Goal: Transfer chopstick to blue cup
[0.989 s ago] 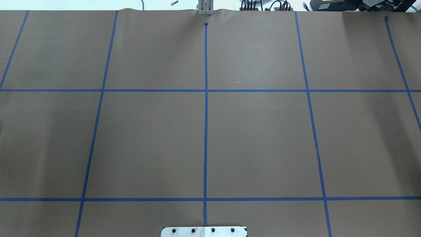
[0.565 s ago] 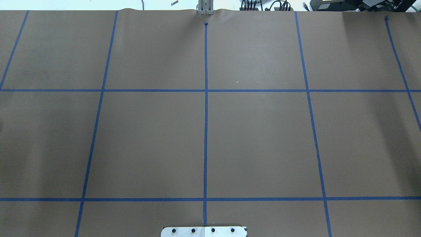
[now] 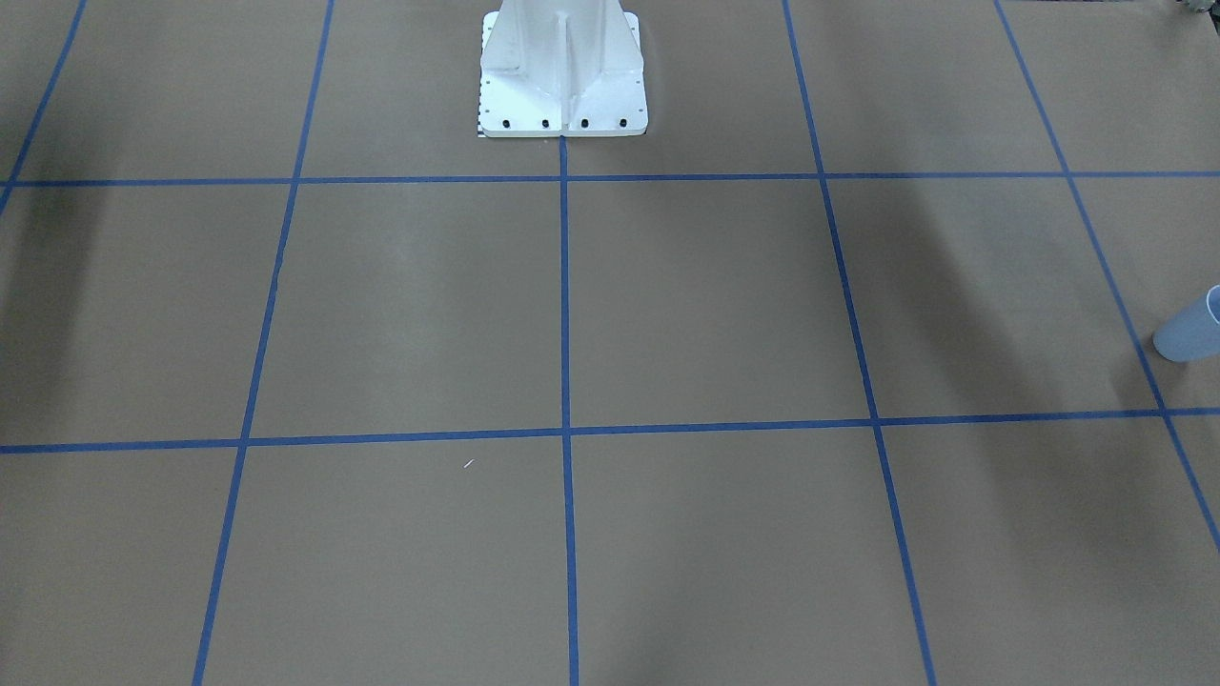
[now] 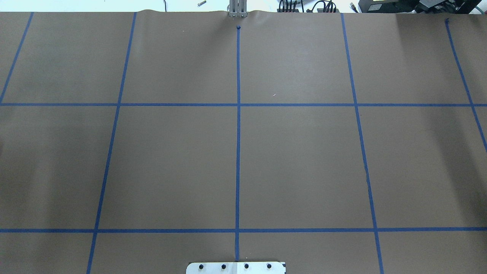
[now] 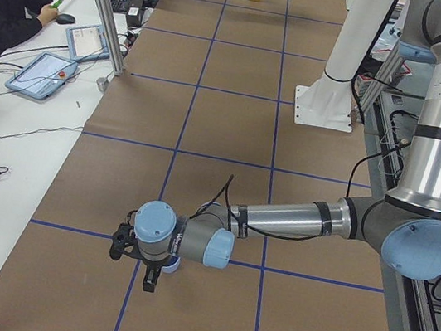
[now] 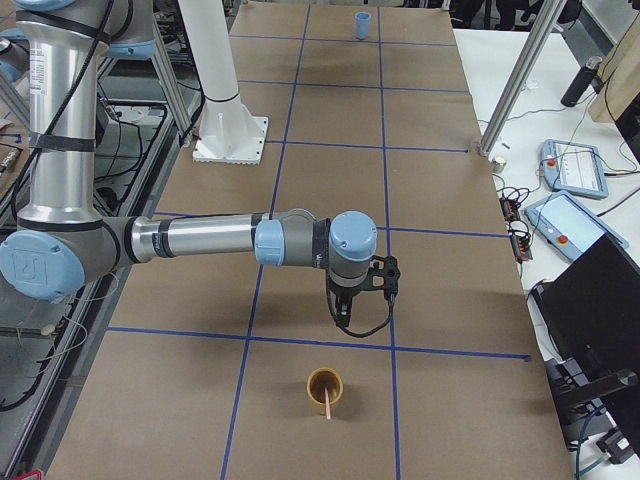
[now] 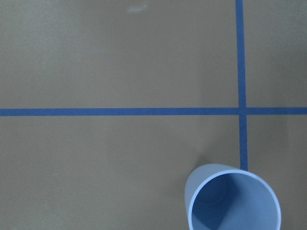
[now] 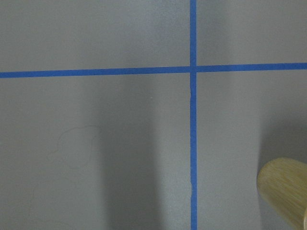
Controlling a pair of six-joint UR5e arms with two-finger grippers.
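Note:
Next, my left gripper grips the blue cup's rim [image 3: 1214, 297] to lift it.
The blue cup [image 7: 233, 199] stands upright and empty at the table's left end; it shows at the right edge of the front-facing view [image 3: 1191, 333] and far off in the exterior right view [image 6: 363, 25]. My left gripper [image 5: 136, 261] hovers just over it [image 5: 172, 264]; I cannot tell if it is open or shut. A salmon-pink chopstick [image 6: 328, 403] stands in a tan cup [image 6: 325, 385] at the right end. My right gripper [image 6: 362, 312] hangs a little beyond that cup; I cannot tell its state. The tan cup's rim shows in the right wrist view [image 8: 285, 191].
Brown paper with a blue tape grid [image 4: 238, 104] covers the table. The white robot pedestal [image 3: 562, 71] stands at the middle of the robot's side. An operator [image 5: 7, 1], tablets [image 5: 42, 74] and aluminium posts [image 5: 103, 4] stand along the far side.

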